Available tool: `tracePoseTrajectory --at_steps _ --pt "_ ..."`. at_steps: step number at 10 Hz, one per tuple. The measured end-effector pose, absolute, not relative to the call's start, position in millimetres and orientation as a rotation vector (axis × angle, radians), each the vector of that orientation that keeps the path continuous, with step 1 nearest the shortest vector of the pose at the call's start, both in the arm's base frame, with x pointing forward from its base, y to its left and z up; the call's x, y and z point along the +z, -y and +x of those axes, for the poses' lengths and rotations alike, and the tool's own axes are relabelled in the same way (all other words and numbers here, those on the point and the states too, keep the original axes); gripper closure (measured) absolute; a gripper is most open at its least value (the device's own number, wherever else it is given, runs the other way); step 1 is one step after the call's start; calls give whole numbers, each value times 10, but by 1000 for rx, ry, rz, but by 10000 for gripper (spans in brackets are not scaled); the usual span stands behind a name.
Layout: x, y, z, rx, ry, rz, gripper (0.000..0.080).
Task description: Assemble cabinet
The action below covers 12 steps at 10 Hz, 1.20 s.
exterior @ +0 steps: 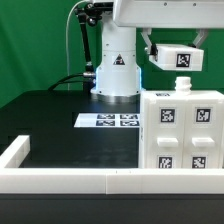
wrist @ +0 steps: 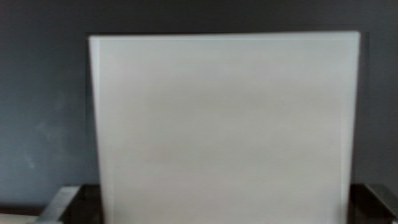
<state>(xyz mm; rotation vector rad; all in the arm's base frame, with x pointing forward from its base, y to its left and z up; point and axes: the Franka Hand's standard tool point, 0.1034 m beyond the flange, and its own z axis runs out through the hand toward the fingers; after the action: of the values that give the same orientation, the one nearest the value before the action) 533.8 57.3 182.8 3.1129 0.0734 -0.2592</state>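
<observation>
Next, my gripper puts the smaller white cabinet block down flat across the top of the cabinet body (exterior: 188,81).
The cabinet body (exterior: 180,130), a large white box with several black-and-white tags on its face, stands at the front on the exterior view's right. My gripper (exterior: 160,57) hangs above it and is shut on a smaller white cabinet block (exterior: 180,58) with a tag, held in the air clear of the body. In the wrist view this block (wrist: 222,120) fills most of the picture as a plain white face. It sits between my dark fingers (wrist: 64,204), which show only at the edges, and hides whatever lies beyond it.
The marker board (exterior: 108,121) lies flat on the black table in front of the arm's white base (exterior: 115,72). A low white rail (exterior: 60,180) edges the table's front and the exterior view's left. A green backdrop stands behind.
</observation>
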Motion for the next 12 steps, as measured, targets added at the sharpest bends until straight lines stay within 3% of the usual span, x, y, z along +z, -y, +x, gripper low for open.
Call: tracePoseTrajectory --at_steps 3,5,7,12 --pt "1909 -533 5647 -253 -107 3109 236" --pt "1874 -549 5812 -235 -107 3105 236" --pt "1774 -579 5847 -238 -118 3100 236" --pt "1714 -668 5907 -229 -141 3096 236"
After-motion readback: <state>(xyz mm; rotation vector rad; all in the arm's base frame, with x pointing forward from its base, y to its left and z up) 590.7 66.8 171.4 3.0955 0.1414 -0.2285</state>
